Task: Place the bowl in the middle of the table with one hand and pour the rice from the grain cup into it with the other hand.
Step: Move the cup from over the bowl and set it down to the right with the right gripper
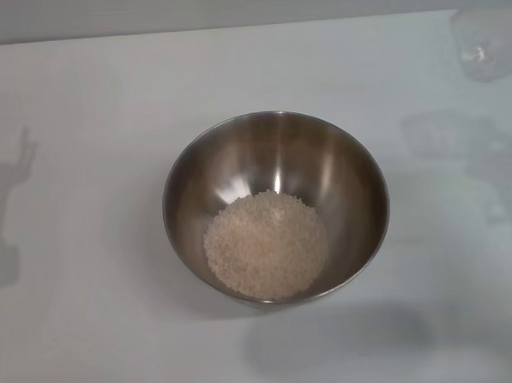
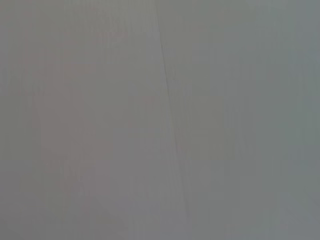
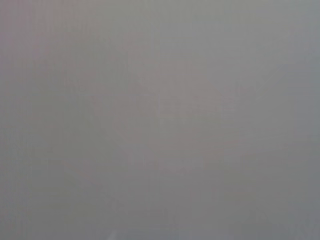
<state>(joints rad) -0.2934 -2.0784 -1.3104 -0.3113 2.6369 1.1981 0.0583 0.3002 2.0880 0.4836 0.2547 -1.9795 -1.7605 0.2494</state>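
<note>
I will set the grain cup on the table point(image 1: 361, 131) by the bowl's far rim, on my right gripper's side.
The stainless-steel bowl point(image 1: 276, 208) stands upright in the middle of the white table point(image 1: 92, 337) in the head view. A loose heap of off-white rice point(image 1: 266, 243) lies in its bottom. The clear grain cup point(image 1: 487, 44) is held above the table at the far right by the right gripper, looking empty. Neither gripper shows in any view; only arm shadows fall on the table at the left and right. The two wrist views show only plain grey surface.
The table's far edge runs along the top of the head view. A thin seam point(image 2: 170, 105) crosses the surface in the left wrist view.
</note>
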